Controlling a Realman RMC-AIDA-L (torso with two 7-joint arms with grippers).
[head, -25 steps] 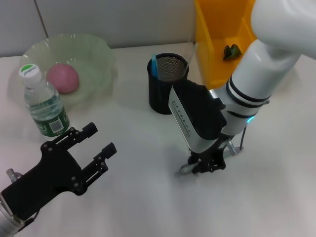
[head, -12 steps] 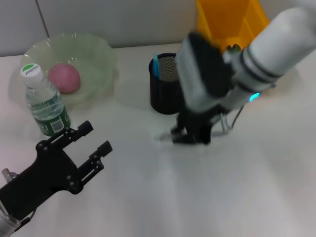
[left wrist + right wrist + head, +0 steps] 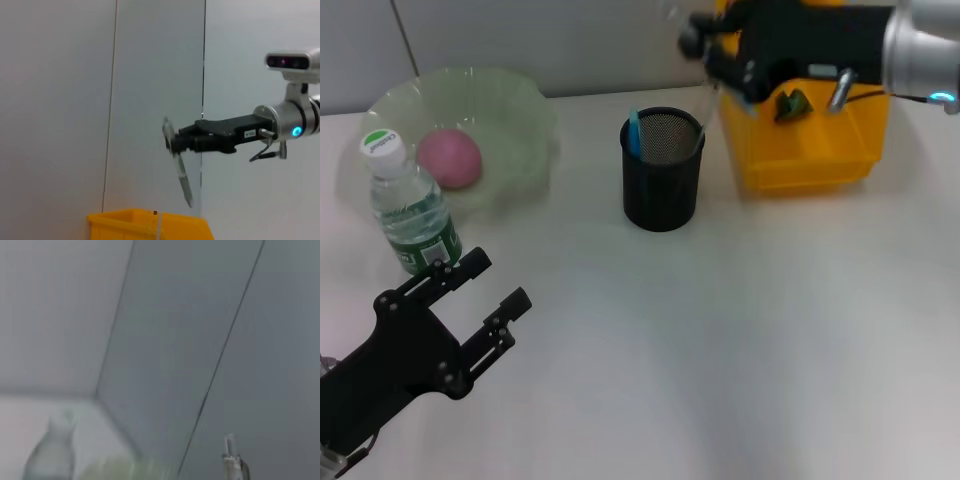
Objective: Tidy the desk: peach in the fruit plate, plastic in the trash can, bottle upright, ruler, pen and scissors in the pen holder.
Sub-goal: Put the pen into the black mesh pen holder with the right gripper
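Next, I let go of the slim grey item with my right gripper in the pen holder [image 3: 661,143], between the blue pen and the clear ruler. The item is now high above the table's back edge.
My right gripper [image 3: 698,42] is high above the table's back edge, over the gap between the black mesh pen holder [image 3: 662,172] and the yellow trash can [image 3: 807,150]. It is shut on a slim grey item that looks like a pen [image 3: 182,172], which hangs point-down from the right gripper [image 3: 172,142] in the left wrist view. A blue pen [image 3: 633,133] and a clear ruler [image 3: 704,115] stand in the holder. The peach [image 3: 448,158] lies in the green fruit plate [image 3: 515,110]. The bottle [image 3: 408,205] stands upright. Green plastic [image 3: 790,103] lies in the trash can. My left gripper [image 3: 490,287] is open low at the front left.
The bottle stands just behind my left gripper's fingers and in front of the fruit plate. A grey panelled wall runs right behind the plate, holder and trash can. White tabletop stretches across the middle and right front.
My right gripper has lifted the grey item off the table in front of the holder and swung it up and back, over the holder and bin. My left gripper drifted slightly towards the front left.
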